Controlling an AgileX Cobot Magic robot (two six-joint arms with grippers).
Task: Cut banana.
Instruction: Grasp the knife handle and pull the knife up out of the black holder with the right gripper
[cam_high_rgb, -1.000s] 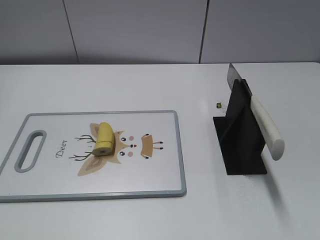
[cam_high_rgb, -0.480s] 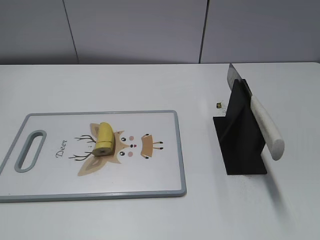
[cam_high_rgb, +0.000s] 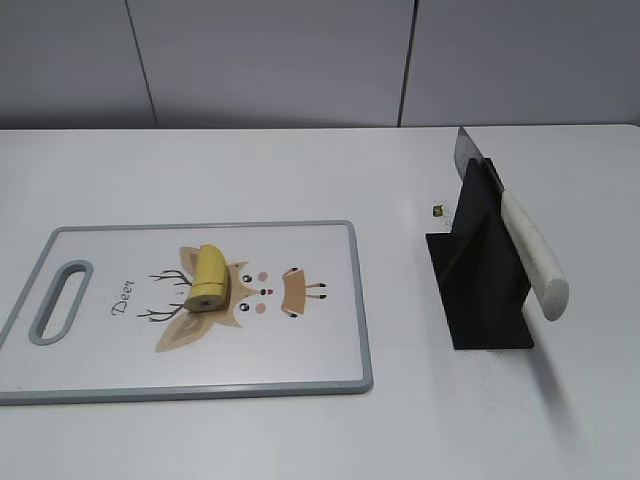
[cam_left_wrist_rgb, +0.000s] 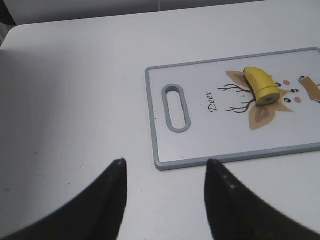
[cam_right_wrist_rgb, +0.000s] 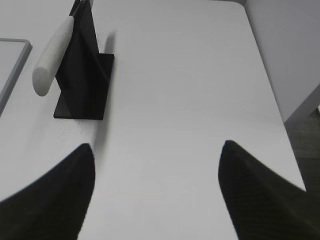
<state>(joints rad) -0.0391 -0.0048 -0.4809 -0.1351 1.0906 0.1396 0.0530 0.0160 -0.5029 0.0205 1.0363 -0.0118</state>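
The knife in the black stand is next for my right gripper, which should go to it and close on the middle of its white handle (cam_high_rgb: 529, 245) (cam_right_wrist_rgb: 55, 52).
A short yellow banana piece (cam_high_rgb: 209, 278) lies on a white cutting board (cam_high_rgb: 300, 350) with a deer print, left of centre. It also shows in the left wrist view (cam_left_wrist_rgb: 261, 84) on the board (cam_left_wrist_rgb: 200, 145). A knife with a white handle (cam_high_rgb: 532, 256) rests in a black stand (cam_high_rgb: 482, 290) on the right; the right wrist view shows the knife (cam_right_wrist_rgb: 54, 54) and the stand (cam_right_wrist_rgb: 85, 75) too. My left gripper (cam_left_wrist_rgb: 165, 167) is open and empty, over bare table near the board's handle end. My right gripper (cam_right_wrist_rgb: 157, 150) is open and empty, right of the stand. Neither gripper shows in the exterior view.
The board has a grey handle slot (cam_high_rgb: 60, 300) at its left end. A small dark and yellow object (cam_high_rgb: 438, 210) lies on the table beside the stand. The table's right edge (cam_right_wrist_rgb: 272, 95) drops off near my right gripper. A grey wall stands behind the table.
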